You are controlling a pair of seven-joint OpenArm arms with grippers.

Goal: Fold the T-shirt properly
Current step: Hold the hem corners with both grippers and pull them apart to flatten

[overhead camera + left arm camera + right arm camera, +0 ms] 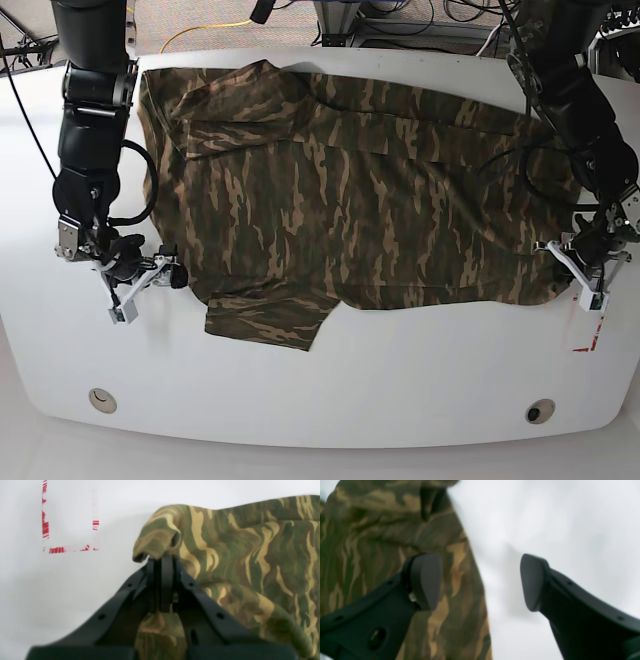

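Note:
Next, I move my right gripper inward, as it is too far past the T-shirt's edge, and pinch the T-shirt (208, 274) beside its sleeve before both grippers lift.
The camouflage T-shirt (350, 190) lies spread across the white table (400, 370), with one sleeve (265, 320) sticking out toward the front. My left gripper (160, 561) is shut on a bunched fold of the T-shirt (240, 550) at its edge; in the base view it (566, 262) is at the shirt's right corner. My right gripper (480, 582) is open and empty, with one finger (426, 580) over the T-shirt's edge (370, 537) and the other over bare table. In the base view it (172, 275) sits beside the shirt's left edge.
Red tape marks (46, 525) are on the table beyond the left gripper and show near the right edge in the base view (585, 345). Two round holes (100, 400) (540, 411) sit near the table's front edge. Cables lie behind the table.

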